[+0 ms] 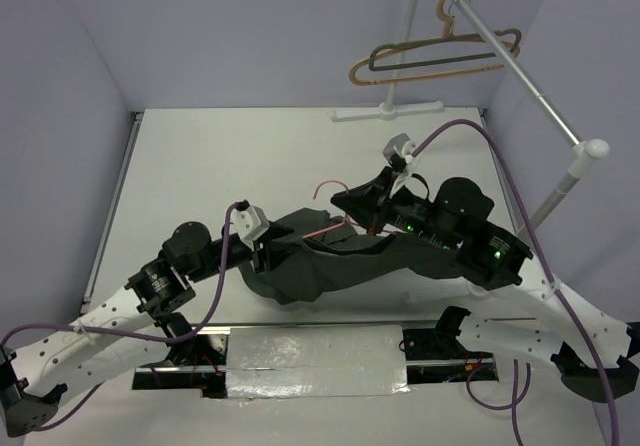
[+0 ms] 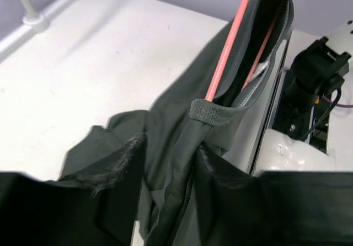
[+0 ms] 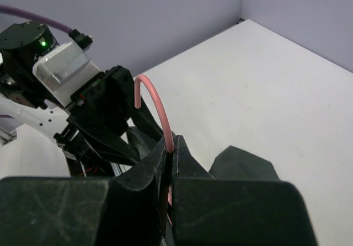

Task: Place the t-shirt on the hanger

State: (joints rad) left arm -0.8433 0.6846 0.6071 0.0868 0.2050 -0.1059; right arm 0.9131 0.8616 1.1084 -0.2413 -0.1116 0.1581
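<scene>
The t-shirt's fold is inside my left gripper, so that gripper should move up and pinch the hanger's arm point(image 1: 325, 231) before my right gripper leaves the hanger's neck.
The dark grey t-shirt point(image 1: 330, 266) lies bunched in the middle of the table. The thin pink hanger point(image 1: 328, 185) has its hook sticking out above the shirt and its arm running inside it. My right gripper point(image 1: 352, 216) is shut on the hanger just below the hook, where the pink wire point(image 3: 157, 105) enters the closed jaws point(image 3: 172, 146). My left gripper point(image 1: 268, 256) is at the shirt's left end. In the left wrist view a taut fold of the t-shirt point(image 2: 165, 124) runs between the fingers point(image 2: 170, 146). Its hem is caught round the hanger's arm point(image 2: 229, 47).
A white rack point(image 1: 510, 51) stands at the back right, with a tan hanger point(image 1: 440, 69) and a dark grey hanger point(image 1: 445, 54) on its rail. Its base point(image 1: 385, 112) is at the far edge. Walls close in on the left, back and right. Silver tape point(image 1: 315, 361) covers the near edge.
</scene>
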